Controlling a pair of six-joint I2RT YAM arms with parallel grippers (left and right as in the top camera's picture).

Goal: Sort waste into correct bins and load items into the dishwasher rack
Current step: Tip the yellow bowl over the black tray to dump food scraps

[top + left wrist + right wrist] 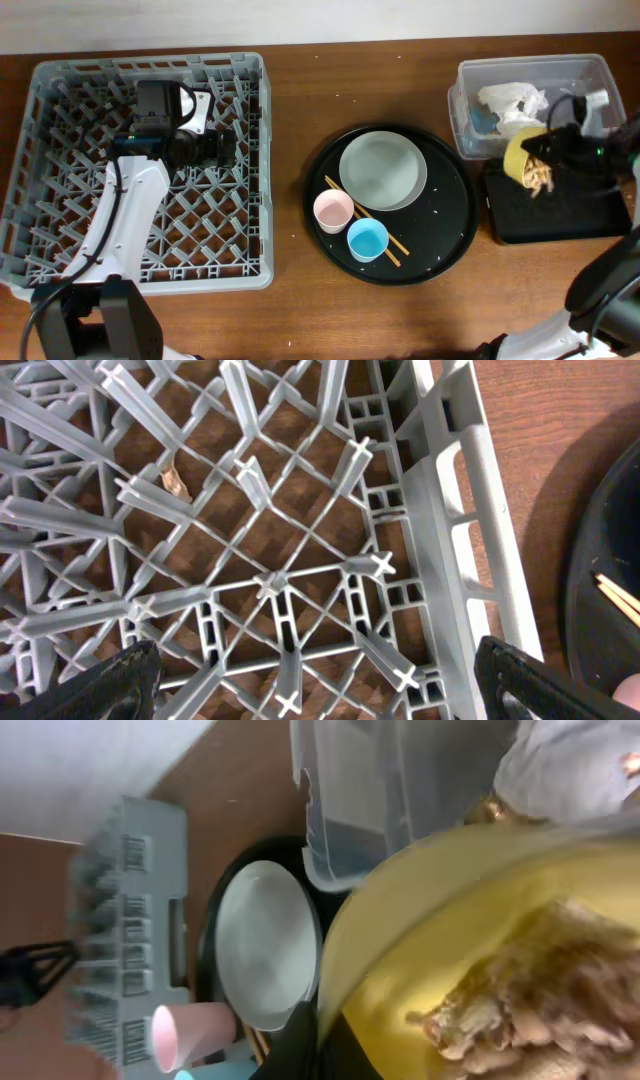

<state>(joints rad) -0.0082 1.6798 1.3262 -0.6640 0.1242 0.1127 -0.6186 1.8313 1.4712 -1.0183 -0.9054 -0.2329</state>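
My right gripper needs to release the yellow bowl, now tipped over the shallow black tray, on the round black tray (434, 226), next to the grey plate and the chopsticks.
My right gripper (548, 150) is shut on the rim of the yellow bowl (522, 155) and holds it tipped over the shallow black tray (560, 215); brownish food scraps (540, 180) cling inside the bowl (480, 950). The clear tub (530, 75) behind holds crumpled white tissue (512, 98). The grey plate (383, 170), pink cup (333, 210), blue cup (367, 240) and chopsticks (395, 242) sit on the round black tray (450, 240). My left gripper (320, 690) is open and empty above the grey dishwasher rack (60, 240), near its right wall (460, 510).
A small brown scrap (176, 482) lies under the rack's grid. White rice grains dot the round tray. The rack fills the table's left side; the tub and black tray stand at the right edge.
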